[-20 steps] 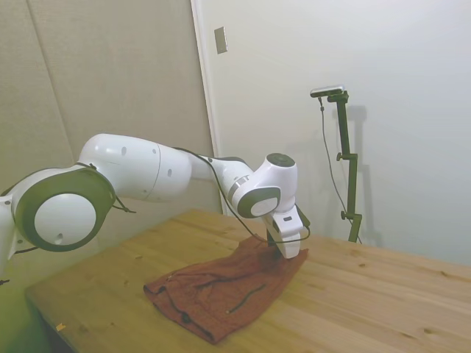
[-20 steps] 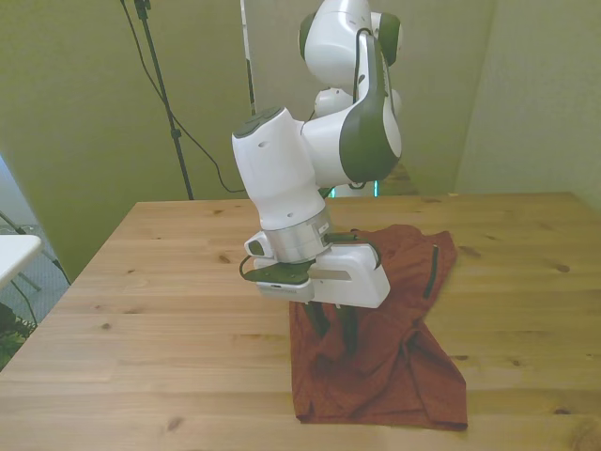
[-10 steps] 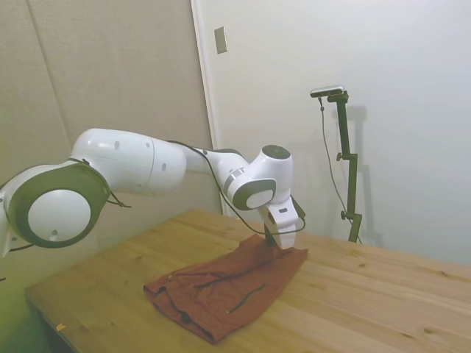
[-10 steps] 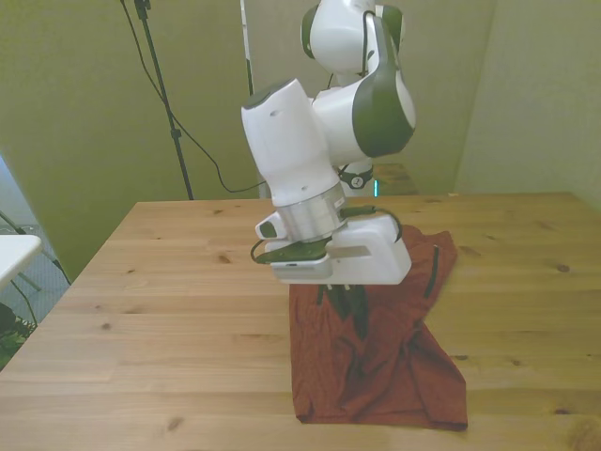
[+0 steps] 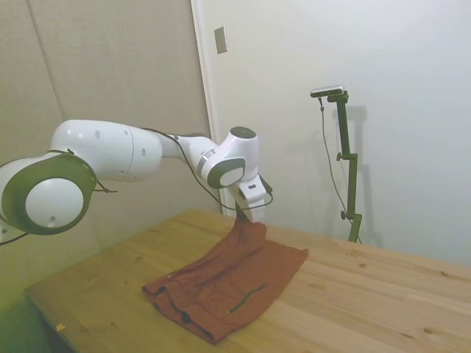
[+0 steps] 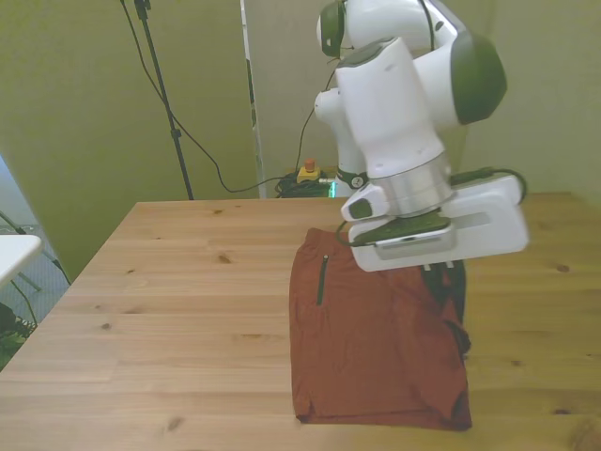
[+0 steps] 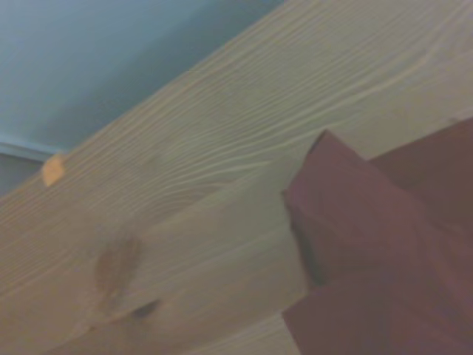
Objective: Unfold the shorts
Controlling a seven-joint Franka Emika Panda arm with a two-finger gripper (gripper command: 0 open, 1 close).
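Note:
Next, I release the shorts' raised edge from my gripper on the bare wood [image 5: 214,226] near the table's far edge.
The rust-red shorts [image 5: 213,283] lie on the wooden table [image 5: 368,309], spread mostly flat. One edge rises in a peak to my gripper [image 5: 251,219]. In the front view the shorts [image 6: 366,343] form a broad patch near the table's front edge, with a dark cord [image 6: 322,279] on the upper left part. My gripper [image 6: 444,275] hangs over their right edge, shut on a fold of cloth, its dark fingers showing below the white hand. The wrist view shows a folded corner of the shorts [image 7: 384,244] on bare wood.
The table [image 6: 169,282] stretches toward the front view's left. A small orange scrap [image 5: 60,326] lies near the table's near corner in the side view. A yellow box with a red button [image 6: 308,172] sits by the robot's base, behind the table.
My gripper has risen and swung toward the front view's right, pulling the top layer of cloth with it. The shorts keep much the same outline, but one edge is now lifted into a peak.

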